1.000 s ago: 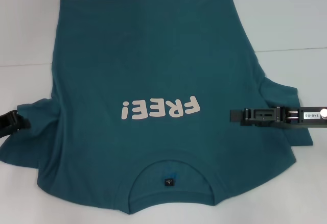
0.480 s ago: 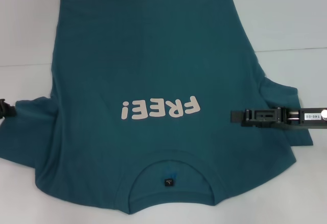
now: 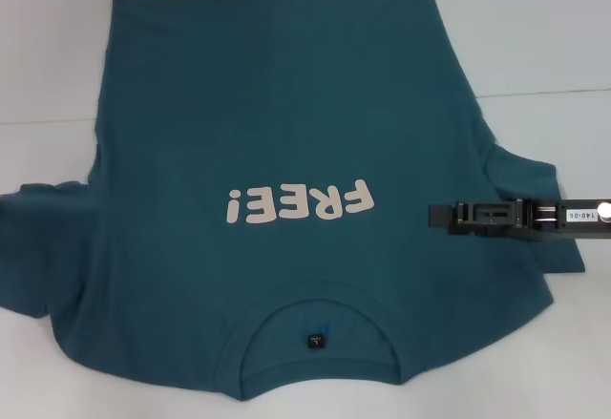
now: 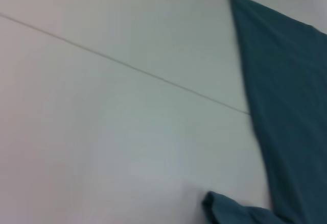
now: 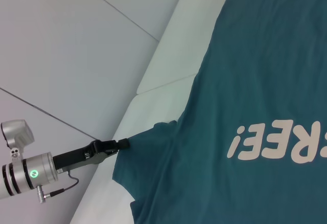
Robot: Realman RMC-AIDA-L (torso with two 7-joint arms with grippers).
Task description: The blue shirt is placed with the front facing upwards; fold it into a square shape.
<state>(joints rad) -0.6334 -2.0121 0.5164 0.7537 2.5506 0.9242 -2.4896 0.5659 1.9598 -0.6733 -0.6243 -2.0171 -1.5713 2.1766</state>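
Next, my left gripper opens and takes the sleeve nearer the shirt's body [image 3: 34, 212], because it pinches just the tip of the sleeve and the sleeve's edge puckers.
The blue shirt [image 3: 286, 142] lies flat on the white table, front up. Its pale "FREE!" lettering [image 3: 298, 203] reads upside down from here, and the collar with its dark label [image 3: 316, 341] is nearest me. The left sleeve [image 3: 38, 247] is stretched out to the head view's left edge. My left gripper is out of the head view. The right wrist view shows the left gripper [image 5: 124, 143] shut on that sleeve's tip [image 5: 153, 134]. My right gripper [image 3: 437, 217] reaches in over the shirt's right side, beside the right sleeve [image 3: 544, 190].
A seam [image 3: 544, 94] crosses the white table [image 3: 554, 37] behind the shirt. The shirt's side edge [image 4: 286, 106] shows in the left wrist view. In the right wrist view the table edge [image 5: 153, 81] drops to a grey tiled floor [image 5: 61, 55].
My left gripper has moved left out of the head view, drawing the left sleeve outward. The right gripper has barely moved.
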